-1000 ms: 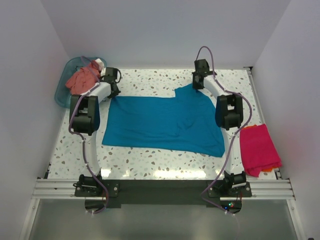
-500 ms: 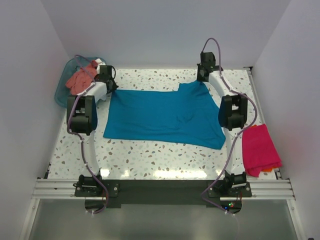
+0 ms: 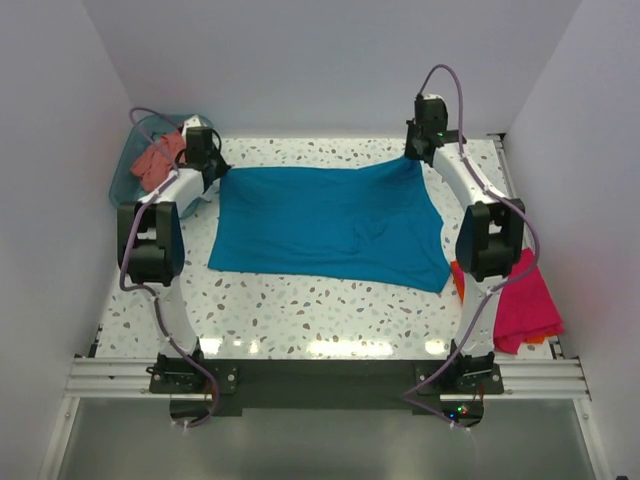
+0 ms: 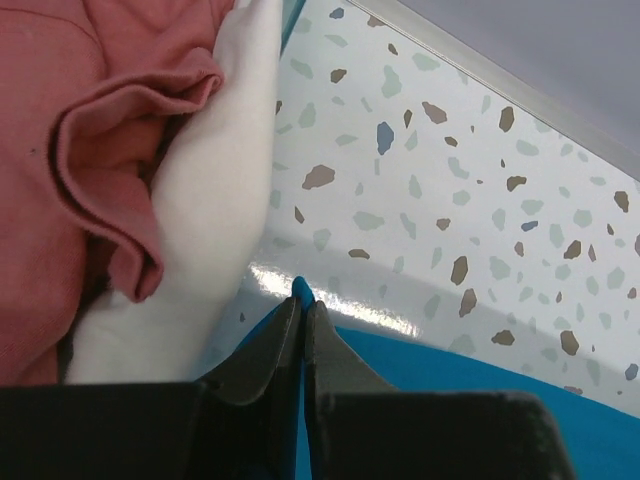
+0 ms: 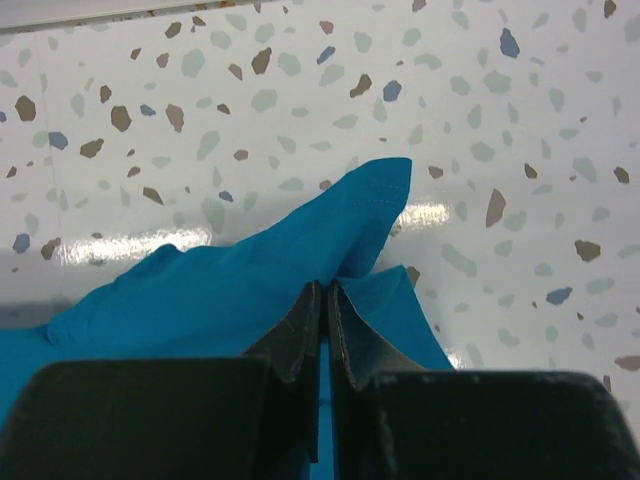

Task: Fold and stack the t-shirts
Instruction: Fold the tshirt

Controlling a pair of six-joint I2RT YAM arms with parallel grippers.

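Observation:
I will release the teal-blue t-shirt's far corner with my right gripper on its near part (image 3: 424, 262), near the magenta-pink shirt.
The large teal-blue t-shirt (image 3: 330, 225) lies spread across the middle of the table. My left gripper (image 3: 214, 172) is shut on its far left corner (image 4: 300, 292), next to the basket. My right gripper (image 3: 417, 156) is shut on its far right corner (image 5: 350, 235), which bunches up at the fingertips. A salmon-pink shirt (image 4: 80, 130) and a white one (image 4: 215, 200) hang out of the basket (image 3: 128, 170). A folded magenta-pink shirt (image 3: 520, 300) lies at the right edge with an orange one (image 3: 457, 272) showing under it.
The translucent teal basket stands at the far left corner against the wall. White walls close in the table on the left, back and right. The arm bases sit on the rail at the near edge.
Both grippers have risen, lifting the teal-blue shirt's far edge.

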